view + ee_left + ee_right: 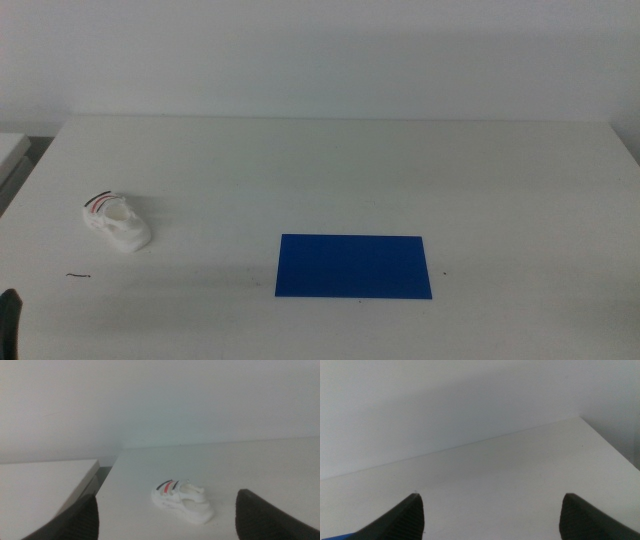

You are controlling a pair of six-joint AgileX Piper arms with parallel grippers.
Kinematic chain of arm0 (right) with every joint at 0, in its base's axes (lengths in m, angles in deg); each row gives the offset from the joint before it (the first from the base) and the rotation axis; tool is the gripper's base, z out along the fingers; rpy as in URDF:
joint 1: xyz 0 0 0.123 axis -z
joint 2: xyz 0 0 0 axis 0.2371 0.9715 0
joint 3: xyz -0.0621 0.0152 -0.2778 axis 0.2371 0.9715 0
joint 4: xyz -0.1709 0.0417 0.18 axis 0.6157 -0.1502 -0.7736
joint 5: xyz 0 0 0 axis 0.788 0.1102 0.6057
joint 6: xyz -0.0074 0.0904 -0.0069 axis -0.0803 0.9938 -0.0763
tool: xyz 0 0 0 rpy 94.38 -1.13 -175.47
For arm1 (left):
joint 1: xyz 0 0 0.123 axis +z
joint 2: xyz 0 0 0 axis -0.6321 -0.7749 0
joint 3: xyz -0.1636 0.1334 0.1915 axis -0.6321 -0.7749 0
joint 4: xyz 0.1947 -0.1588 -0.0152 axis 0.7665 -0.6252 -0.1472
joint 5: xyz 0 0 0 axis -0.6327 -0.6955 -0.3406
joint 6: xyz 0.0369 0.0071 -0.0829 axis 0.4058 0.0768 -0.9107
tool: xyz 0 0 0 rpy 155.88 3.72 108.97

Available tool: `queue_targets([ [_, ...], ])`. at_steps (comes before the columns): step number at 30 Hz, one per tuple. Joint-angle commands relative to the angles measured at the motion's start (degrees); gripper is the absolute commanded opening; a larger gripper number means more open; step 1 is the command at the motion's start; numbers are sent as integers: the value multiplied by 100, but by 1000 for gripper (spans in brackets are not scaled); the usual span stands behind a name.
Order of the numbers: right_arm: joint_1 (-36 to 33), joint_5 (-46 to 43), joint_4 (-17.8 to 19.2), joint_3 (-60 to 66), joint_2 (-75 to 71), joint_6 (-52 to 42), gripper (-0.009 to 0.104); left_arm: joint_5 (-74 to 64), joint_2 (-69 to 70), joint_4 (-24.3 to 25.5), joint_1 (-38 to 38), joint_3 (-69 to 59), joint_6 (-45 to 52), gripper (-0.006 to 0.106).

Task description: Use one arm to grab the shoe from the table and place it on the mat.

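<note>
My left gripper should move to the white shoe next and close on its sides (107,204) (171,487) next to the red strap.
The shoe (115,221) is small and white with dark and red straps, and lies on the left part of the white table (350,170). The flat blue mat (355,266) lies near the front centre, well to the right of the shoe. My left gripper (10,318) shows only as a dark tip at the bottom left corner, nearer the camera than the shoe. In the left wrist view its jaws (167,496) stand wide open, with the shoe (182,502) ahead of them, untouched. My right gripper (491,495) is open over bare table, with a sliver of mat (340,536) in view.
A thin dark thread (78,274) lies on the table in front of the shoe. A second white surface (45,480) stands beyond the table's left edge, across a dark gap. The table's far edge meets a white wall.
</note>
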Motion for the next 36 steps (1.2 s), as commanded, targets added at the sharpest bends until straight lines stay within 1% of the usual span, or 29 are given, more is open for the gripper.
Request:
queue_targets([
  [1, -10, -47, 42, 14, -27, -20, 79, -41, -282, -42, 11, 221, -20, 94],
  [3, -10, -47, 42, 14, -27, -20, 79, -411, -1131, -115, 69, 946, -20, 94],
  [4, -10, -47, 42, 14, -27, -20, 79, -652, -1533, -241, 116, 1315, -20, 94],
  [6, -10, -47, 42, 14, -27, -20, 79, -1364, -2550, -664, 223, 2315, -20, 94],
  [9, -10, -47, 42, 14, -27, -20, 79, -2013, -3872, -865, 233, 3634, -112, 94],
  [11, -10, -47, 42, 14, -27, -20, 79, -2488, -4574, -865, 233, 4312, -512, 94],
  [14, -10, -47, 42, 14, -27, -20, 79, -3299, -5541, -663, 233, 5280, -1199, 94],
  [18, -10, -47, 42, 14, -27, -20, 79, -4316, -6693, -432, 233, 6390, -2417, 94],
  [24, -10, -47, 42, 14, -27, -20, 79, -5097, -8039, -443, 212, 7384, -3597, 94],
  [26, -10, -47, 42, 14, -27, -20, 79, -5214, -8447, -443, 212, 7565, -3730, 94],
  [29, -10, -47, 42, 14, -27, -20, 79, -5287, -9038, -375, 115, 7687, -4218, 94],
  [32, -10, -47, 42, 14, -27, -20, 79, -5210, -9562, -287, 41, 7804, -4423, 94],
  [36, -10, -47, 42, 14, -27, -20, 79, -5113, -10214, -347, -14, 8121, -4486, 94],
])
